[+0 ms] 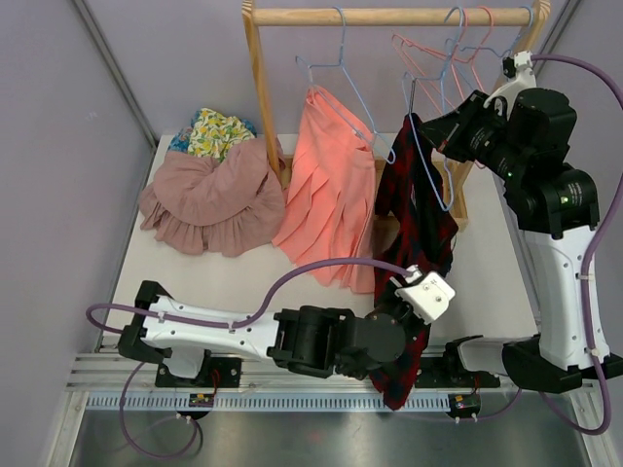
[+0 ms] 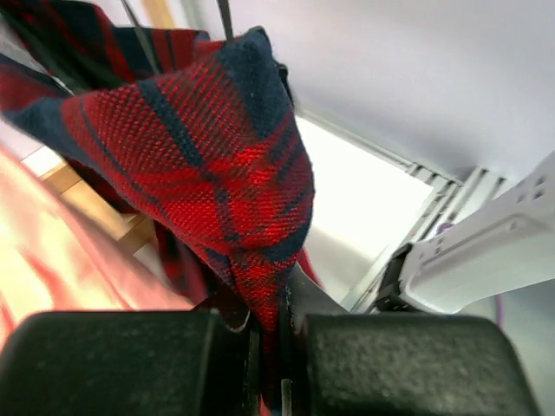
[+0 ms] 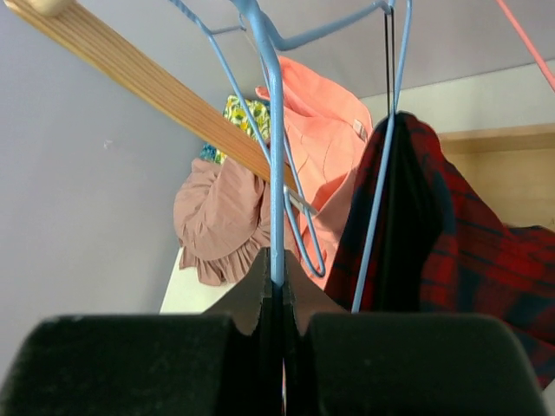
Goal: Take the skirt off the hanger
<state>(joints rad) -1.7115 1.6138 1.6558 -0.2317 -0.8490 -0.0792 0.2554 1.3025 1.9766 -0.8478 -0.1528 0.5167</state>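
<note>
The blue hanger, now hanging from the wooden rail, will be let go by my right gripper on the wooden rail (image 1: 414, 82) between the coral skirt and the empty pink hangers.
A red and navy plaid skirt (image 1: 417, 219) hangs on a blue wire hanger (image 1: 440, 146) from the wooden rail (image 1: 389, 17). My left gripper (image 1: 394, 321) is shut on the skirt's lower part; in the left wrist view the plaid cloth (image 2: 217, 173) is pinched between the jaws (image 2: 279, 334). My right gripper (image 1: 450, 129) is shut on the blue hanger; in the right wrist view the hanger wire (image 3: 276, 173) runs straight into the closed jaws (image 3: 279, 290), and the skirt (image 3: 460, 243) hangs to the right.
A coral skirt (image 1: 331, 185) hangs on another blue hanger (image 1: 341, 68) at the middle. A pink ruffled garment (image 1: 209, 199) and a floral one (image 1: 219, 131) lie at the back left. Empty pink hangers (image 1: 467, 49) hang at the right.
</note>
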